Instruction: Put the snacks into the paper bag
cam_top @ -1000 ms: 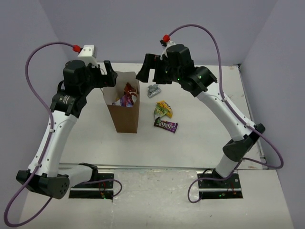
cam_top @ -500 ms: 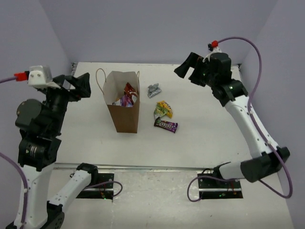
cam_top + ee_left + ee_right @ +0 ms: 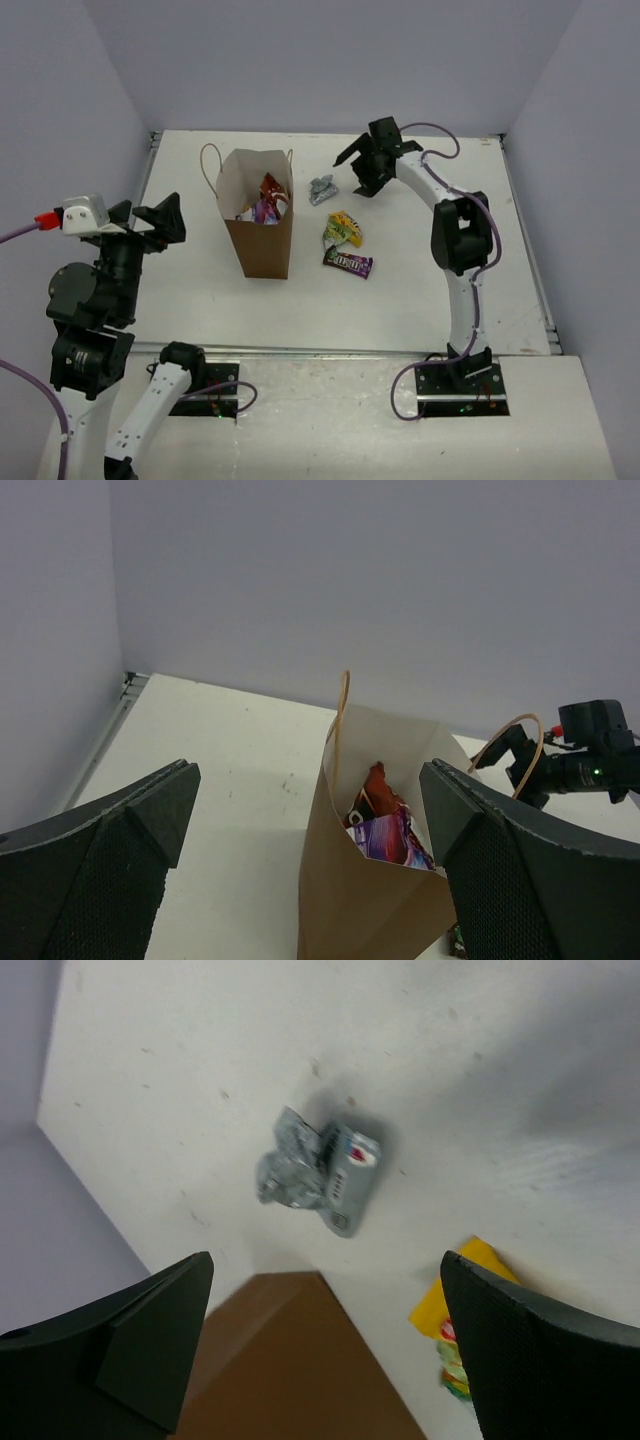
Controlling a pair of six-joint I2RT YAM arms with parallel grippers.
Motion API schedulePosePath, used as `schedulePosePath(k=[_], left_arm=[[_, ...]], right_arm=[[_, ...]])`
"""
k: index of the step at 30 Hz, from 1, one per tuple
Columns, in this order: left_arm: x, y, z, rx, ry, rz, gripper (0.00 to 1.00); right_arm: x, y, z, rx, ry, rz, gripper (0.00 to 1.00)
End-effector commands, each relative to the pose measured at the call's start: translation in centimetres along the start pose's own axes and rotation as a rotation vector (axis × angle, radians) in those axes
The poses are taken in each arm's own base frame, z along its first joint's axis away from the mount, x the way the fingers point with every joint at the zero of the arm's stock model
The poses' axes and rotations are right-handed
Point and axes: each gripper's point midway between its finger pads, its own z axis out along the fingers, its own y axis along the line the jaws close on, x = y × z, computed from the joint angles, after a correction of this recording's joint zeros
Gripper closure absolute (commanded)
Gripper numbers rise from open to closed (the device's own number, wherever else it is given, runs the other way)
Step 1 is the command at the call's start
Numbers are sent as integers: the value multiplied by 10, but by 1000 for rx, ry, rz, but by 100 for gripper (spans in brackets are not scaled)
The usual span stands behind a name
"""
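Note:
Next, my right gripper goes to the silver-grey wrapper's flat end [image 3: 324,195] [image 3: 349,1188], the one nearer the yellow-green packet, and closes there.
The brown paper bag [image 3: 260,240] stands upright left of centre, with a red-orange chip bag [image 3: 270,187] and a purple packet [image 3: 264,210] inside. A silver-grey wrapper [image 3: 322,189], a yellow-green packet [image 3: 343,229] and a dark brown candy packet [image 3: 348,263] lie on the table to its right. My left gripper [image 3: 145,215] is open and empty, raised well left of the bag; its view shows the bag [image 3: 350,910] and the packets inside it. My right gripper [image 3: 350,173] is open and empty just right of the silver wrapper [image 3: 318,1170], above the table.
The white table [image 3: 420,290] is walled by lilac panels at the back and sides. The bag's loop handles [image 3: 208,165] stick up at its left and right sides. The bag's corner [image 3: 290,1360] and the yellow packet [image 3: 460,1335] show at the bottom of my right wrist view.
My left arm has pulled back from the bag's rim toward the near left. My right arm swung out to the right, then came in low beside the silver wrapper. The packets have not moved.

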Motion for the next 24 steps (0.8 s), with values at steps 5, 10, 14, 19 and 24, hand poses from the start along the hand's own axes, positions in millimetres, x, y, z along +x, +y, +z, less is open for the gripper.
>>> schedulePosePath(k=[5,10,14,19,24], left_arm=[[-5,11,-6,-51,-41,-4,0],[-3,14,-7,-61,-46,2,0],[-8,21,-11,-90,-63,14,0],[-20,27,-23,-116,-117,2,0],[-26,34,-31,-141,-142,4,0]], right_arm=[[-9,56,28,-83,21,247,1],[9,60,56,-72,72,342,1],[29,61,69,-52,103,405,1],[54,65,89,-40,166,486,18],[66,67,106,-35,212,562,100]])
